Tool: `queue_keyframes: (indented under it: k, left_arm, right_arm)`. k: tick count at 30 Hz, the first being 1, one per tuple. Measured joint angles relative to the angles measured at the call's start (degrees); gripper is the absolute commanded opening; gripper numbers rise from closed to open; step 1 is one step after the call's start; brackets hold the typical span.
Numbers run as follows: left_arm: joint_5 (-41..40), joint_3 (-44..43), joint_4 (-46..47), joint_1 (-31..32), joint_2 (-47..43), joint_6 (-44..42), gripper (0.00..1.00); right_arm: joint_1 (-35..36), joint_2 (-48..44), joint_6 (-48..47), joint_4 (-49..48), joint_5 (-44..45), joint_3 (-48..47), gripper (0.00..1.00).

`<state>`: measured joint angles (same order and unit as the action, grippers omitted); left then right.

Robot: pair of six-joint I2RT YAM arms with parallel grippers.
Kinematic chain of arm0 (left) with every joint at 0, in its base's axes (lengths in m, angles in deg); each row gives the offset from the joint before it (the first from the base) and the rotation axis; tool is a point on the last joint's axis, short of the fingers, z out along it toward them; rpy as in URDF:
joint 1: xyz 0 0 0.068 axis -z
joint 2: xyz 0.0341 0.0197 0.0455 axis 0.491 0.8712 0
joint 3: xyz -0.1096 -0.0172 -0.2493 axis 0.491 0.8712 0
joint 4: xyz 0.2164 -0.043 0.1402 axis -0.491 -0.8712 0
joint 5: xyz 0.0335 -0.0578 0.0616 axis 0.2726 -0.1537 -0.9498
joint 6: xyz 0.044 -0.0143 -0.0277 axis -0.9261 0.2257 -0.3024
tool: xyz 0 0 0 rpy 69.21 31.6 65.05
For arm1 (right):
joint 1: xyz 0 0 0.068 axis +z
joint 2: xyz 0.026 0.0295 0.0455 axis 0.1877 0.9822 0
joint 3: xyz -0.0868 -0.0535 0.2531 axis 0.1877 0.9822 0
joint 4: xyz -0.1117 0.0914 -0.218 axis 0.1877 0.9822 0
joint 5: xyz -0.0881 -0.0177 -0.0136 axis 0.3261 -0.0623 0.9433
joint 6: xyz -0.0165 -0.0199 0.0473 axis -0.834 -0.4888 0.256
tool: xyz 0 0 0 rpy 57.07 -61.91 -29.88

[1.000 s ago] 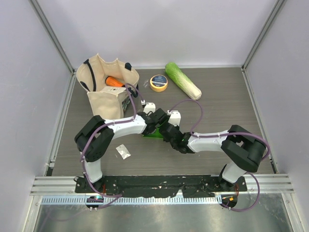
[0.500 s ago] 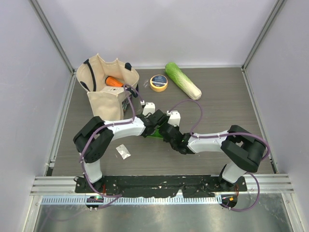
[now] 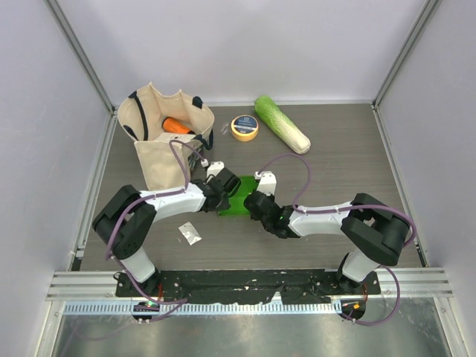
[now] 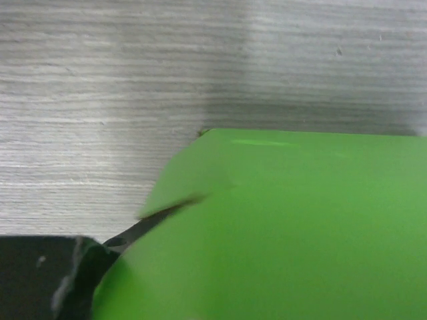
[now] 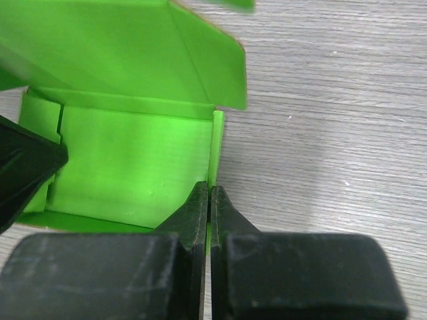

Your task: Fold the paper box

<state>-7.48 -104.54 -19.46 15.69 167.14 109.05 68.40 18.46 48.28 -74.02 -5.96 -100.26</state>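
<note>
The box's raised flap hides my left fingertips, so that gripper should open, back out and pinch the box's side (image 5: 41, 123) opposite my right gripper.
The paper box (image 3: 242, 195) is bright green card lying on the table between my two grippers. In the right wrist view the paper box (image 5: 133, 160) is an open tray with one large flap raised at its far side. My right gripper (image 5: 211, 193) is shut on the thin right-hand wall; from above, that right gripper (image 3: 253, 202) is at the box's near right edge. My left gripper (image 3: 223, 197) is at the box's left edge. In the left wrist view green card (image 4: 300, 227) covers the jaws, and only one dark finger (image 4: 40, 273) shows.
A beige tote bag (image 3: 163, 134) holding an orange carrot (image 3: 176, 125) stands at the back left. A roll of yellow tape (image 3: 245, 127) and a long cabbage (image 3: 281, 124) lie at the back. A small white packet (image 3: 190, 233) lies at the near left.
My left arm has drawn back to the left, uncovering more of the green box. The right gripper has kept its grip and place.
</note>
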Motion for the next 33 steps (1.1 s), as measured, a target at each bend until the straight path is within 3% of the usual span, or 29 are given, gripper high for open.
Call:
queue_keyframes:
  k: [5,15,26,33]
  left_arm:
    - [3.8,1.9,-0.4,-0.1,-2.6,-0.2,0.55]
    - [7.5,4.4,-2.4,-0.7,-10.2,-1.4,0.70]
    - [23.0,18.3,7.1,-13.8,-21.4,0.8,0.47]
    - [29.3,20.2,14.8,-15.2,-20.8,3.1,0.48]
  right_arm:
    - [0.4,0.0,-0.1,0.0,-0.9,0.0,0.01]
    - [0.6,0.0,-0.5,0.9,-1.6,-0.6,0.01]
    - [0.7,-0.2,-1.1,1.0,-2.0,-0.6,0.01]
    - [0.8,-0.2,-1.9,1.0,-2.3,-0.7,0.01]
